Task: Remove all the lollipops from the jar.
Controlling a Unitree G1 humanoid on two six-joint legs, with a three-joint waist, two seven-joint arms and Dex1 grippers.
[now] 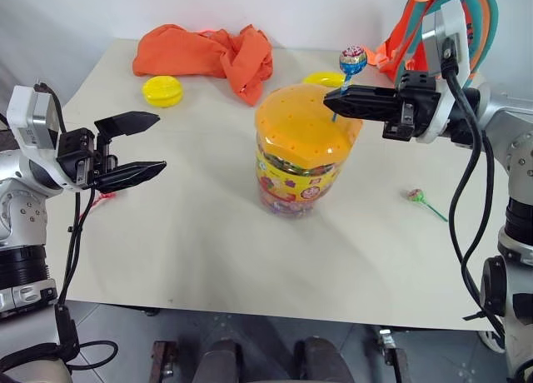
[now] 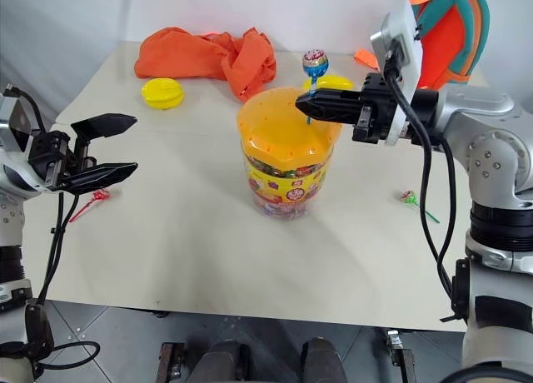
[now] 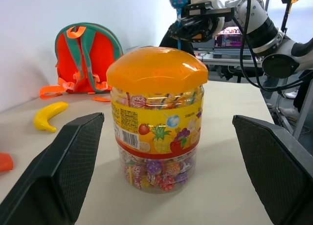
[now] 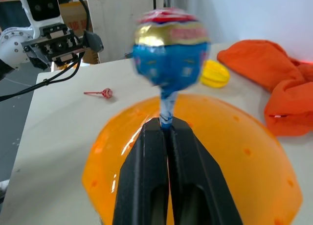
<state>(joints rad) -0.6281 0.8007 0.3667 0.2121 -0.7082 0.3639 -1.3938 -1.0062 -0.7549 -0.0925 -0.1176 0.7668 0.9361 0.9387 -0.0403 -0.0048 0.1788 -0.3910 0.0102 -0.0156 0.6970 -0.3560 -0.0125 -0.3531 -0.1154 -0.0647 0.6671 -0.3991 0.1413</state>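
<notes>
The robot's right gripper will release the blue lollipop on the table (image 1: 475,231) next to the stick end of the green-pink lollipop.
The jar (image 1: 301,162), clear plastic with an orange holed lid (image 1: 301,126) and a fruit label, stands upright mid-table. Above the lid's far right edge my right gripper (image 1: 335,98) is shut on the stick of a blue lollipop (image 1: 353,60), whose head stands upright over the fingers (image 4: 146,156). Whether the stick's lower end still sits in the lid I cannot tell. My left gripper (image 1: 156,143) hovers open to the jar's left, apart from it and holding nothing. A red lollipop (image 1: 104,198) lies under it on the table. A green-pink lollipop (image 1: 416,196) lies to the jar's right.
An orange cloth (image 1: 208,54) lies bunched at the table's back, with a small yellow ribbed toy fruit (image 1: 162,90) beside it. A yellow banana (image 3: 49,117) lies behind the jar. An orange-and-teal backpack (image 3: 88,54) stands at the back right corner. The table's front edge (image 1: 275,312) is near.
</notes>
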